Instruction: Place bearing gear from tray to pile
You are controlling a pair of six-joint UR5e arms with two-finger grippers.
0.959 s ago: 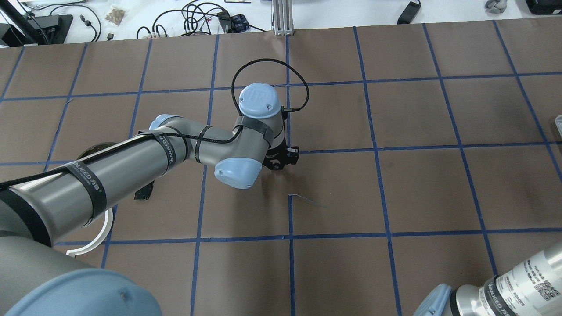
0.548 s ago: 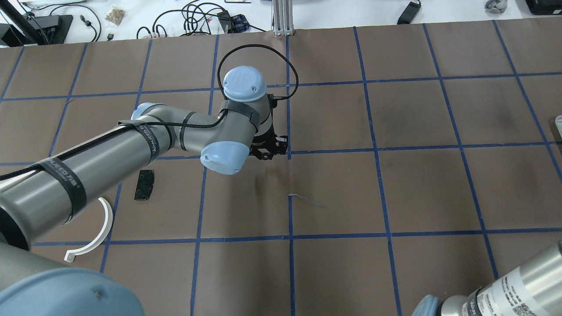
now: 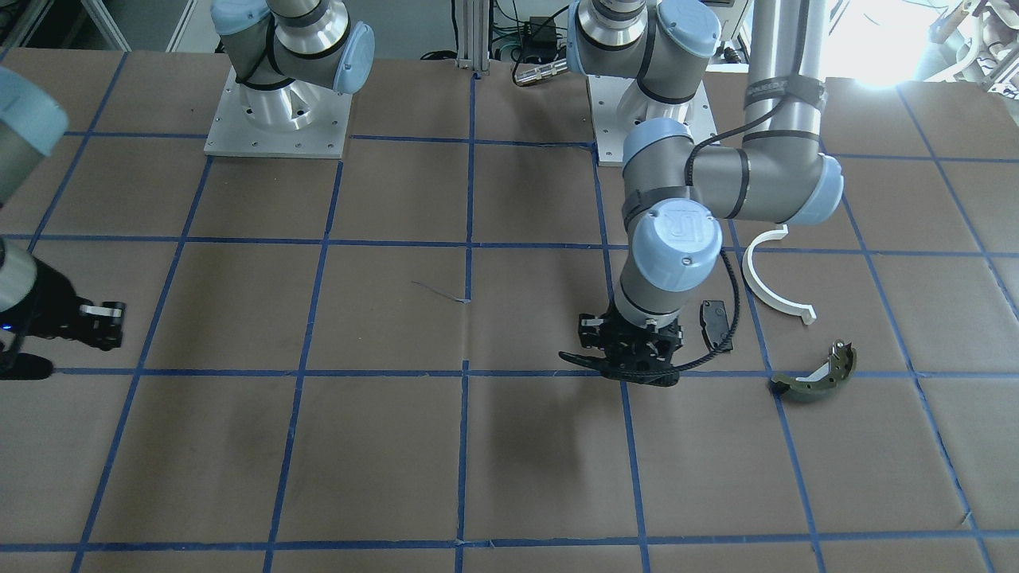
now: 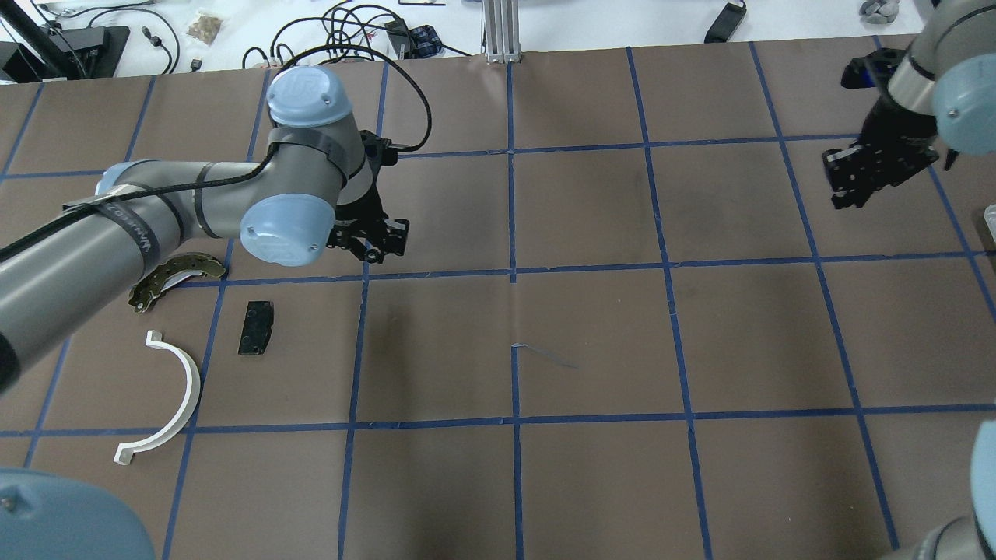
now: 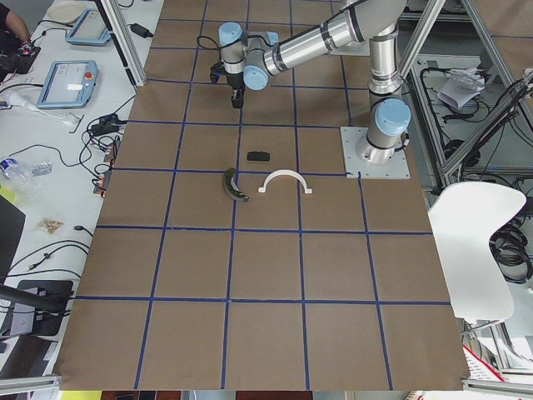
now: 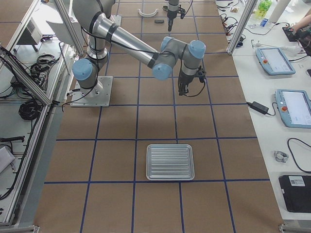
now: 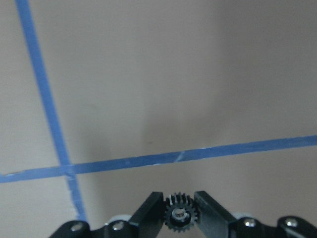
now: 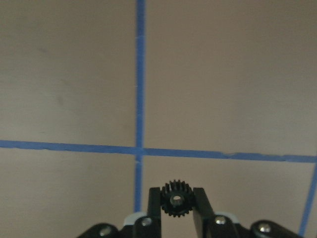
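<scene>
The robot's left gripper should set the black bearing gear, held just above the brown paper, down on the blue tape [image 3: 759, 344] between the black pad and the olive brake shoe.
My left gripper [image 4: 380, 241] is shut on a small black bearing gear [image 7: 179, 216], toothed and held between the fingers just above the brown paper. It hangs a little right of the pile: an olive brake shoe [image 4: 173, 277], a black pad [image 4: 256, 327] and a white half-ring [image 4: 167, 397]. My right gripper [image 4: 852, 183] is at the far right and is shut on a second black gear [image 8: 176, 199]. The ribbed metal tray [image 6: 170, 161] lies on the robot's right side, in front of the right arm.
Blue tape lines grid the brown table cover [image 4: 591, 342]. A tray corner [image 4: 990, 225] shows at the right edge. Cables and boxes [image 4: 350, 35] lie beyond the far edge. Pendants [image 6: 274, 60] sit on a side bench.
The left arm has swung left from the table's middle towards the pile, uncovering the brake shoe. The right arm has come into the overhead view at the upper right.
</scene>
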